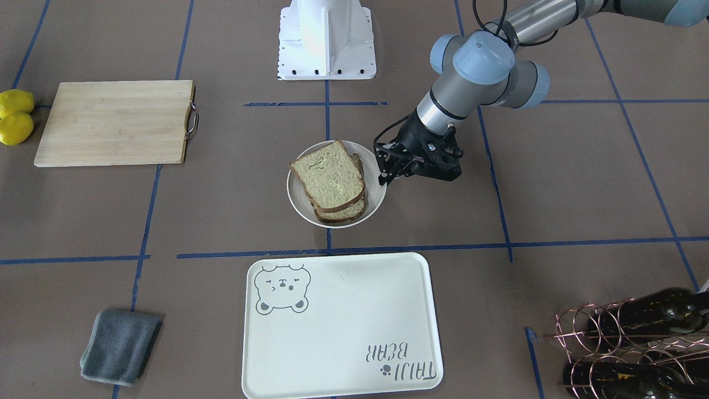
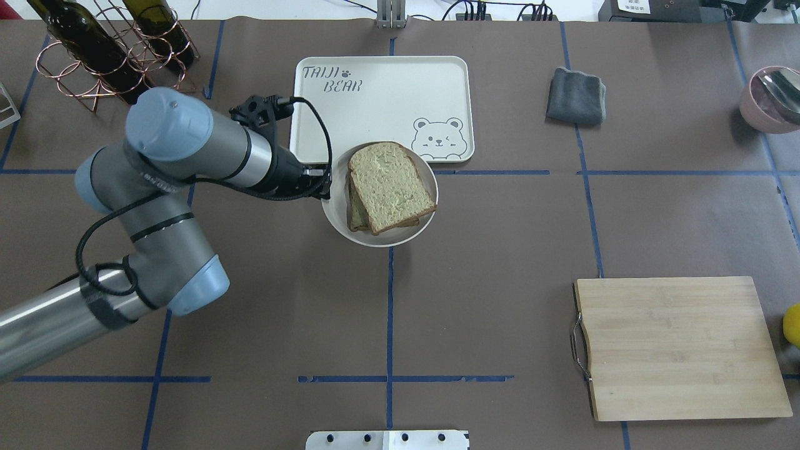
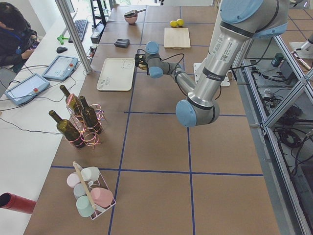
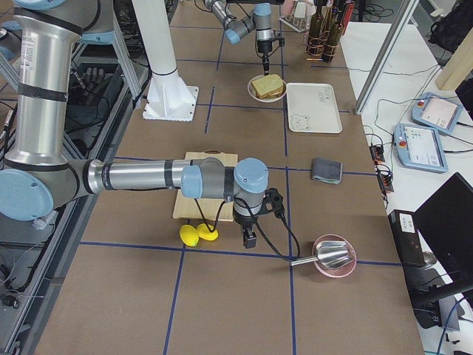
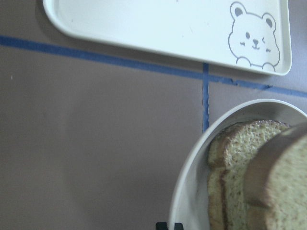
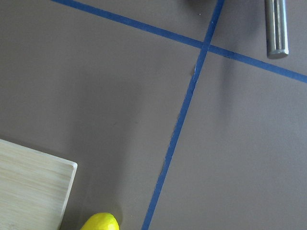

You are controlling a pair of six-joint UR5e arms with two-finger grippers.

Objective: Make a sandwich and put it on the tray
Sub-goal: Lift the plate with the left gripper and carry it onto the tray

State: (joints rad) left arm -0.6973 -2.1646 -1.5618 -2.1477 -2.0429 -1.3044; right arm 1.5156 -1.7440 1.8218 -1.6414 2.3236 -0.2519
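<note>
I will use my left gripper to set the white bowl, now at the table's middle, free on the cream tray [image 1: 337, 320], in the spot between the bear drawing and the lettering.
Pale tan bread slices with dark crusts [image 1: 328, 177] lie stacked in a small round white bowl [image 1: 299, 206] at the table's middle; no egg shows. They also show in the overhead view [image 2: 390, 184] and the left wrist view [image 5: 268, 191]. The cream bear tray [image 1: 343, 332] lies empty just beyond the bowl [image 2: 375, 106]. My left gripper [image 1: 383, 176] hangs low at the bowl's rim, beside the bread, its jaws together [image 5: 168, 225]. My right gripper [image 4: 250, 238] hovers far off near the lemons; I cannot tell whether it is open or shut.
A wooden cutting board [image 2: 678, 347] and two lemons [image 1: 15, 116] lie on my right side. A grey cloth [image 2: 575, 95] and a pink bowl with a metal scoop [image 2: 772, 97] are far right. A copper rack of wine bottles [image 2: 100, 50] stands far left.
</note>
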